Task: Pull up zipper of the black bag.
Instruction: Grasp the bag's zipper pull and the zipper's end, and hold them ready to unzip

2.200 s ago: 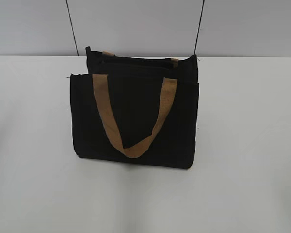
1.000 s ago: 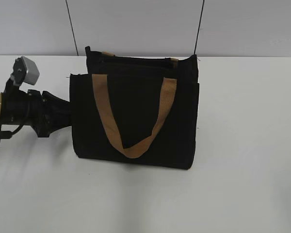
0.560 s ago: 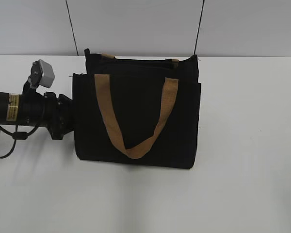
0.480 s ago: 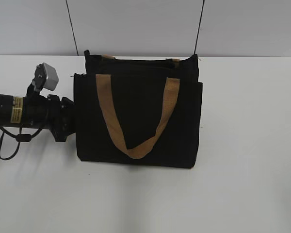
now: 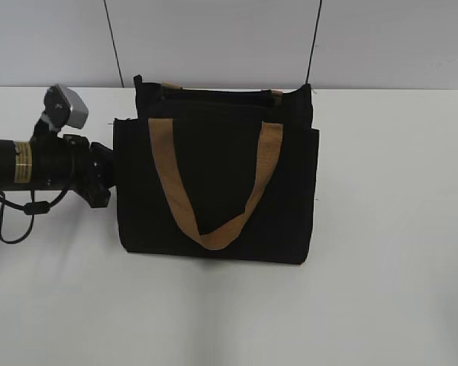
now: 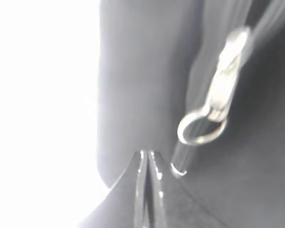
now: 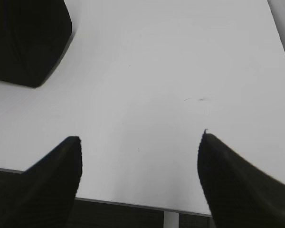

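The closed fingers of my left gripper are empty beside the zipper's end, so they should open, move over and grip the zipper tape (image 6: 182, 155) below the ring.
The black bag (image 5: 214, 183) stands upright on the white table, with a tan handle (image 5: 214, 191) hanging down its front. My left gripper (image 5: 107, 174) reaches in level from the left, against the bag's left side. In the left wrist view its jaws (image 6: 146, 154) are shut together and empty, touching the black fabric (image 6: 142, 85). The silver zipper pull (image 6: 217, 97), with a ring at its end, hangs just right of and beyond the tips, untouched. My right gripper (image 7: 140, 135) is open and empty over bare table, out of the exterior view. A corner of the bag (image 7: 28, 38) shows at its upper left.
The white table (image 5: 389, 229) stretches all round the bag. A grey panelled wall (image 5: 214, 38) rises behind it. The left arm's cable (image 5: 15, 221) loops over the table at the left. The table's near edge (image 7: 133, 203) shows in the right wrist view.
The left arm came in from the left and reached the bag's left side, nudging the bag slightly right. In the last half second it has risen a little and drawn slightly left.
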Controlling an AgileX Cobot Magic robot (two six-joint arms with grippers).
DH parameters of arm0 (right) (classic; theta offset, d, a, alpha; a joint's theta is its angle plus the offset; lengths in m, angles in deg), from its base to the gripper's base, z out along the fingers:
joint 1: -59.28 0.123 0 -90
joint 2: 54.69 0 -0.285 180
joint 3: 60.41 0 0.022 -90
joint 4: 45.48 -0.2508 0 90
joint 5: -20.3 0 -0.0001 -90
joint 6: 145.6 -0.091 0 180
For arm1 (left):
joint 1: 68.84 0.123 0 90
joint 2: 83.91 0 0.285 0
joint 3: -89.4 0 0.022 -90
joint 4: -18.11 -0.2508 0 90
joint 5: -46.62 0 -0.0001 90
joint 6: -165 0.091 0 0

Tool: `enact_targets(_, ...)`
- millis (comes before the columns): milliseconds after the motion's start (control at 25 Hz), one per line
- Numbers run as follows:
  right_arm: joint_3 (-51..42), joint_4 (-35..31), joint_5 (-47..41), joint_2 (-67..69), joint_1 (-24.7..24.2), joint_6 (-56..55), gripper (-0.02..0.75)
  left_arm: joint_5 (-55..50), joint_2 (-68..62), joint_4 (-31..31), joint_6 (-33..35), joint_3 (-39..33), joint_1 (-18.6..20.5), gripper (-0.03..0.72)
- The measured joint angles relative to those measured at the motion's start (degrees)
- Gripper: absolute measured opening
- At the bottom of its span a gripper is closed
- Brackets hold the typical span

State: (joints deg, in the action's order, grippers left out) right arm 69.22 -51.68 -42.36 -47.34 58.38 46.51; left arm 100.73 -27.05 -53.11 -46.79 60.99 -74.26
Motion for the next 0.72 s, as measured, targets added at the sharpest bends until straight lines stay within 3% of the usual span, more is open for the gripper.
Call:
enact_targets(160, 0.0, 0.0, 0.0, 0.0, 0.0, 0.0, 0.576, -7.2, 7.8, 3.5, 0.1, -3.4, -0.1, -0.013)
enact_targets(560, 0.0, 0.0, 0.0, 0.0, 0.0, 0.0, 0.576, -9.0, 10.7, 0.2, 0.1, -5.7, -0.1, -0.001)
enact_targets(640, 0.0, 0.0, 0.0, 0.0, 0.0, 0.0, 0.576, -7.6, 9.6, 0.1, 0.1, -5.7, -0.1, 0.078)
enact_targets(720, 0.0, 0.0, 0.0, 0.0, 0.0, 0.0, 0.576, -6.0, 7.9, -0.1, 0.1, -5.5, -0.1, 0.244)
